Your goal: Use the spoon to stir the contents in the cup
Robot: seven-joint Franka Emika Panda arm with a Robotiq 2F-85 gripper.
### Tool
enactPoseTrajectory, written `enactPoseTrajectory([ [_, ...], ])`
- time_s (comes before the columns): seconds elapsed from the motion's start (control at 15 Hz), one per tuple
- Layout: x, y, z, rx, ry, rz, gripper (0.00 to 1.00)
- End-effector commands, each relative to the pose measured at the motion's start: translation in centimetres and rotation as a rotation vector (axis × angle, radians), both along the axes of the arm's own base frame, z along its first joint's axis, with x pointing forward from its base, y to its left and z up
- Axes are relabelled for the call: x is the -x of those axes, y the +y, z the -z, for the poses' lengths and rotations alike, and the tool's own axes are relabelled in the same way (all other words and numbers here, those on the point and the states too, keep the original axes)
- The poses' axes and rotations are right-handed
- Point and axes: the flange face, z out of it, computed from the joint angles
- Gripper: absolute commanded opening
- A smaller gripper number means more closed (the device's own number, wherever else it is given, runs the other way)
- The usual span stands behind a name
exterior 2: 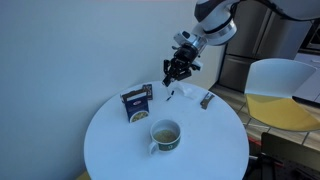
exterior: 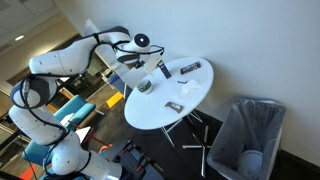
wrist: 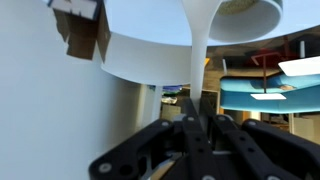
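The white spoon, now hanging over the table's far side, will be let go by my gripper on the bare tabletop (exterior: 166, 89), between the cup and the front dark flat item.
The small pale grey-green cup (exterior 2: 165, 134) stands on the round white table (exterior 2: 110, 145), toward its front; in the other exterior view it (exterior: 146, 86) sits near the table's left edge. My gripper (exterior 2: 177, 72) hangs above the far side of the table, well behind the cup and apart from it. It is shut on a white spoon (exterior 2: 172, 92) that points down toward the table. In the wrist view, which stands upside down, the spoon (wrist: 196, 50) runs straight out from between the closed fingers (wrist: 197, 125). The gripper (exterior: 152, 60) and spoon (exterior: 162, 70) also show in an exterior view.
A blue packet (exterior 2: 137, 103) stands behind the cup. A dark flat item (exterior 2: 206, 99) lies at the far right of the table, and another (exterior: 172, 106) near its front edge. A grey bin (exterior: 245, 135) stands beside the table, and a yellow chair (exterior 2: 280, 95) is close by.
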Motion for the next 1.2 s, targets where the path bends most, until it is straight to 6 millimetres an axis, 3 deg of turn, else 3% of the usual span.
enactPoseTrajectory([
  [0.0,-0.5,-1.6,1.7,0.088,0.114,0.137,0.03],
  [0.2,-1.0,-2.5,4.4,0.157,0.233,0.243,0.03],
  [0.53,-1.8,-2.3,9.1,0.270,0.454,0.389,0.03],
  [0.87,-1.8,-1.3,11.8,0.345,0.680,0.482,0.03],
  [0.93,-1.8,-1.1,12.0,0.350,0.703,0.491,0.14],
  [1.0,-1.8,-0.9,12.2,0.355,0.721,0.501,0.36],
  [1.13,-1.9,-0.4,12.4,0.359,0.744,0.512,0.40],
])
